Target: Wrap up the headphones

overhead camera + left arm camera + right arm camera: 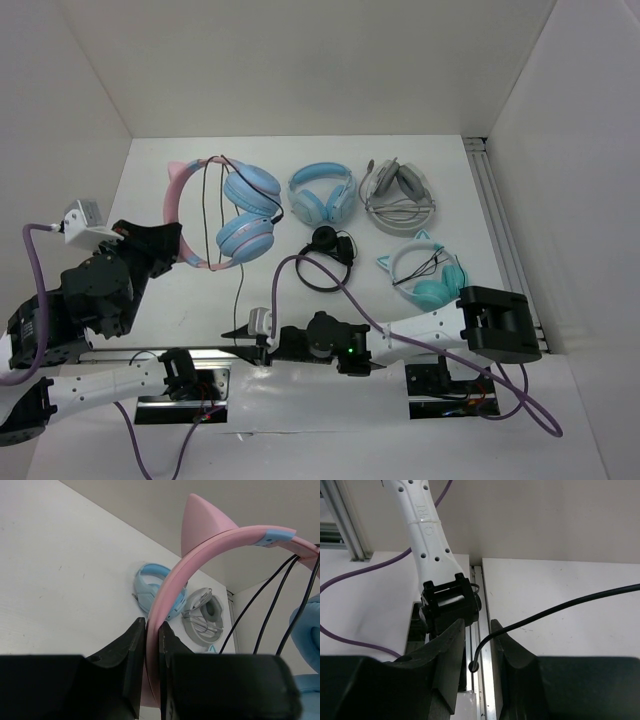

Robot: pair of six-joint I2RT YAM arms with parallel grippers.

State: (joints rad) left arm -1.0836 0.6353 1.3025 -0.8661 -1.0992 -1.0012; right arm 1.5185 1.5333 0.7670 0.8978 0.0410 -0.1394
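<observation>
The end of the cable hangs loose between the right gripper's open fingers, so the robot's right gripper will pinch the cable point(481, 646) close to its tip before winding it around the headband.
The headphones point(181, 208) have a pink cat-eared headband point(210, 550) and light blue ear cups point(249, 212), and hang above the left of the table. My left gripper point(165, 245) is shut on the headband, which is pinched between the jaws of the left gripper point(152, 625). Strands of the thin dark cable point(270, 605) cross the band. The cable point(238, 295) then trails toward the front edge. There my right gripper point(477, 625) stands open, with the cable point(560, 607) end hanging loose between its fingers.
All-blue headphones point(322, 193), grey headphones point(398, 187), a small black headset point(328, 255) and teal cat-ear headphones point(428, 275) lie to the right of the pink pair. White walls enclose the table. A metal rail point(481, 630) runs along the front edge below the right gripper.
</observation>
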